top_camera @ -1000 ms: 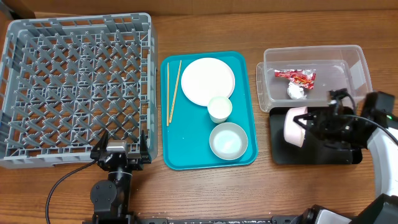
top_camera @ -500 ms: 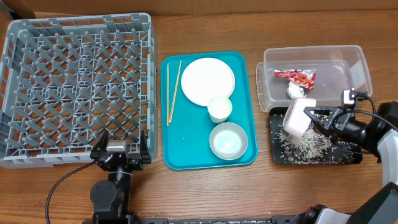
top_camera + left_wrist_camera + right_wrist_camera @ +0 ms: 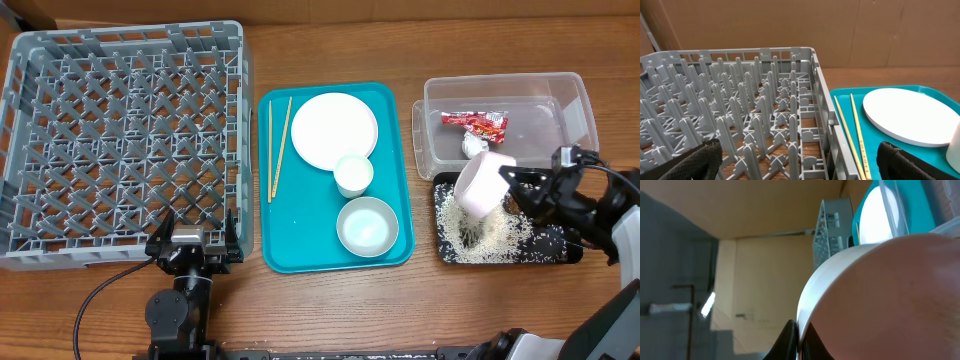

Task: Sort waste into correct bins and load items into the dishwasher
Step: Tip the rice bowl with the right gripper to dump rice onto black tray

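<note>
I need to use my right gripper to put the pale bowl, now tipped over the black tray, down on the teal tray (image 3: 294, 222) between the second bowl and the grey rack.
My right gripper (image 3: 508, 178) is shut on the rim of a pale bowl (image 3: 480, 184) and holds it tipped on its side over the black tray (image 3: 561, 256). White rice (image 3: 487, 232) lies spread on that tray. In the right wrist view the bowl (image 3: 890, 295) fills the lower right of the frame, with the gripper (image 3: 801, 341) pinching its rim. The red wrapper (image 3: 477, 122) and white tissue (image 3: 474, 147) lie in the clear tub (image 3: 577, 92). The plate (image 3: 334, 130), cup (image 3: 353, 174), second bowl (image 3: 367, 226) and chopsticks (image 3: 277, 148) are on the teal tray (image 3: 300, 235). My left gripper (image 3: 195, 246) is open and empty at the front edge of the grey rack (image 3: 120, 140).
In the left wrist view the gripper (image 3: 800, 167) looks over the rack (image 3: 740, 100), with the chopsticks (image 3: 850, 130) and plate (image 3: 912, 115) to its right on the teal tray. The rack holds no dishes. Bare wood lies in front of the trays.
The right gripper tipped the bowl and rice spilled out onto the black tray. The bowl has since risen slightly toward the tub. The left arm has not moved.
</note>
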### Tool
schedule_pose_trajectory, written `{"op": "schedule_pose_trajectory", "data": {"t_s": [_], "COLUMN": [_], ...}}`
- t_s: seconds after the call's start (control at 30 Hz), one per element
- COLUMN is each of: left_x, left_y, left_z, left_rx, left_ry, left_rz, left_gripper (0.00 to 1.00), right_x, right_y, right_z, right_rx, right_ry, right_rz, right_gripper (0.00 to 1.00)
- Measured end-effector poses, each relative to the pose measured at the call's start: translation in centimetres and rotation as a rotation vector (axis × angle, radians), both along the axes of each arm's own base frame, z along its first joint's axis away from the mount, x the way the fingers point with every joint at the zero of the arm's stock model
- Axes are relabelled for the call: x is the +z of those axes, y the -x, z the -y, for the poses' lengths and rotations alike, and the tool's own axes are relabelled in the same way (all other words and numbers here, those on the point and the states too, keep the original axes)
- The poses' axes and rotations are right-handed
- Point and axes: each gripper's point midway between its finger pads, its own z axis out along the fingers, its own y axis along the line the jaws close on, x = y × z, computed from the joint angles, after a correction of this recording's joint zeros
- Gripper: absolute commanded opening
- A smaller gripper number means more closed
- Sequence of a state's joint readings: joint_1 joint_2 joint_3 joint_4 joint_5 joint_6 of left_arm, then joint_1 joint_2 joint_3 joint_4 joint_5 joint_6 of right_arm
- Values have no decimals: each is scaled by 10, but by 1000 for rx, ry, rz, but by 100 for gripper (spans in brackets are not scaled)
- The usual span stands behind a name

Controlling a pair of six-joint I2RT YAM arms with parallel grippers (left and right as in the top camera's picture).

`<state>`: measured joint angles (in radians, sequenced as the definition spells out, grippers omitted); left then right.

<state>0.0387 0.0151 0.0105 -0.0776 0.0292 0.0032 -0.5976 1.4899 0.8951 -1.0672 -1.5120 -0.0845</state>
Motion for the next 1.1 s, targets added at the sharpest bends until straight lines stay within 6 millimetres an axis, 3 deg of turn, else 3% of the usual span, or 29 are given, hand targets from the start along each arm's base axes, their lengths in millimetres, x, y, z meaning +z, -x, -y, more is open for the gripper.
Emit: {"op": "schedule_pose_trajectory", "data": {"t_s": [0.3, 0.7, 0.83, 0.93, 1.1], "left_x": [0, 0, 0, 0, 0], "left_y": [0, 0, 0, 0, 0], "left_z": [0, 0, 0, 0, 0], "left_rx": [0, 0, 0, 0, 0], "left_ry": [0, 0, 0, 0, 0], "left_rz": [0, 0, 0, 0, 0], "left_gripper": [100, 100, 100, 100, 100], "right_x": [3, 4, 8, 27, 86], "right_y": [1, 4, 12, 14, 15], "right_z": [29, 25, 5, -11, -45], "right_rx": [-106, -101, -48, 14, 116], "right_ry": [-85, -98, -34, 92, 365], "right_rz": [-81, -95, -125, -72, 93], "right_gripper": [4, 4, 4, 4, 4]}}
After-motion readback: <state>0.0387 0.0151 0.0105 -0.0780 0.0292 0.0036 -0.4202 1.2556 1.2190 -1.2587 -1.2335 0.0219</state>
